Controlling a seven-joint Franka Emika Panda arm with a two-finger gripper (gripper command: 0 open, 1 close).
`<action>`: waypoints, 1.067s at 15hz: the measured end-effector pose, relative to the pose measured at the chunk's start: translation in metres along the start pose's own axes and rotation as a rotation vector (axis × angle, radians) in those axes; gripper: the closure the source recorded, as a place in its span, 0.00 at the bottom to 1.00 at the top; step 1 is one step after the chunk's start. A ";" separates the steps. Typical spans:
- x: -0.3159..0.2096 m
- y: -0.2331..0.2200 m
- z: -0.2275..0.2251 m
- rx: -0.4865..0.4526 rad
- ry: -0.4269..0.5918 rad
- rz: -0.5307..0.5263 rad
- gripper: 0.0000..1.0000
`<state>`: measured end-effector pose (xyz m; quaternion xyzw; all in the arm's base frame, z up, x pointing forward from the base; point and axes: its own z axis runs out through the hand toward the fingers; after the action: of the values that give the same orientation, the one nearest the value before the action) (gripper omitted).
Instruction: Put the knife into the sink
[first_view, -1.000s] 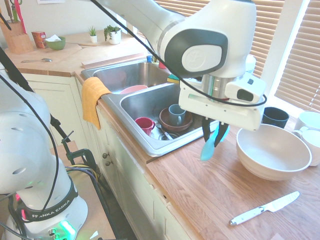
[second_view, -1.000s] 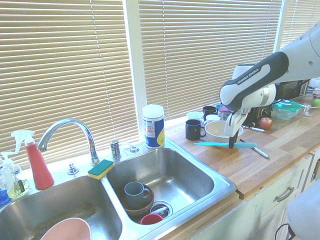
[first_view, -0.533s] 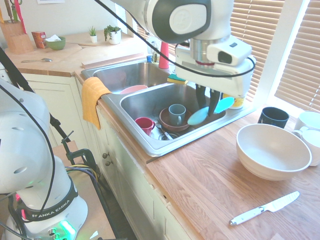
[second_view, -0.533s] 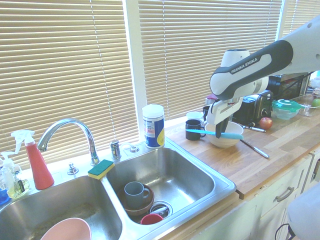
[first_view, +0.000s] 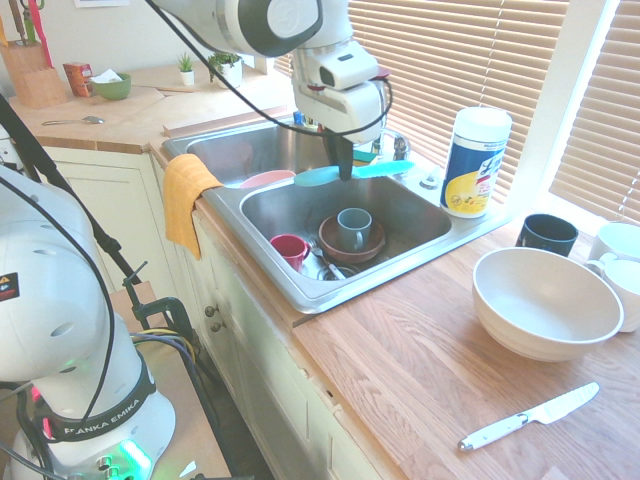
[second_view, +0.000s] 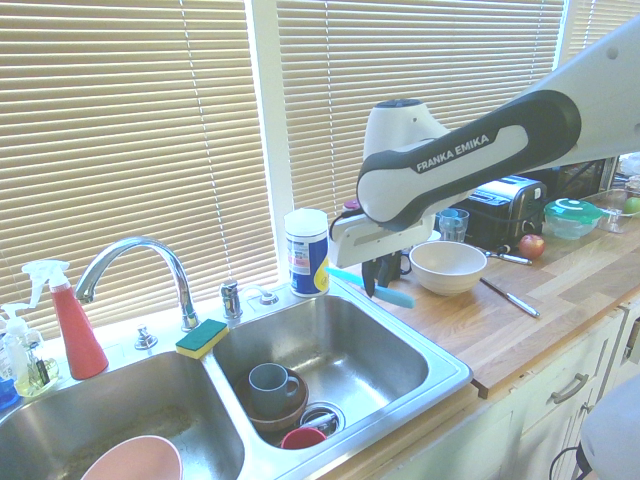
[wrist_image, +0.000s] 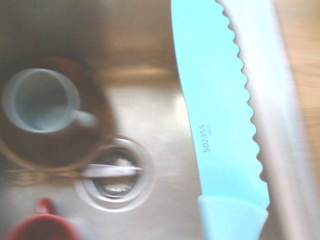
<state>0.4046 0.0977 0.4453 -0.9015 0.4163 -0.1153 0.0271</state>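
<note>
Next, I let the turquoise knife go from my gripper on the bottom of the sink (second_view: 350, 403) (wrist_image: 165, 185), beside the drain and across from the brown bowl.
My gripper (first_view: 344, 172) (second_view: 374, 288) is shut on the turquoise knife (first_view: 352, 172) (second_view: 372, 286) (wrist_image: 222, 120), which it holds level in the air over the right basin of the steel sink (first_view: 400, 215) (second_view: 350, 365). The serrated blade fills the wrist view, above the basin floor and drain. The knife touches nothing but the fingers.
In the basin sit a grey mug (first_view: 352, 228) in a brown bowl (first_view: 345, 245) and a red cup (first_view: 289, 249). On the counter are a cream bowl (first_view: 545, 303), a white-handled knife (first_view: 528, 416), a black mug (first_view: 549, 233), a wipes canister (first_view: 475, 163) and an orange towel (first_view: 185, 195).
The arm has swung from beside the cream bowl over the counter to above the sink, carrying the turquoise knife with it. The grip has stayed shut.
</note>
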 end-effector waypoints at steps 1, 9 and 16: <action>-0.017 -0.005 0.011 0.003 0.000 0.007 1.00; -0.038 -0.007 0.142 -0.007 -0.026 0.015 1.00; -0.013 0.004 0.243 -0.025 -0.060 -0.008 1.00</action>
<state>0.4497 0.0935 0.2058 -0.9066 0.4129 -0.0829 0.0277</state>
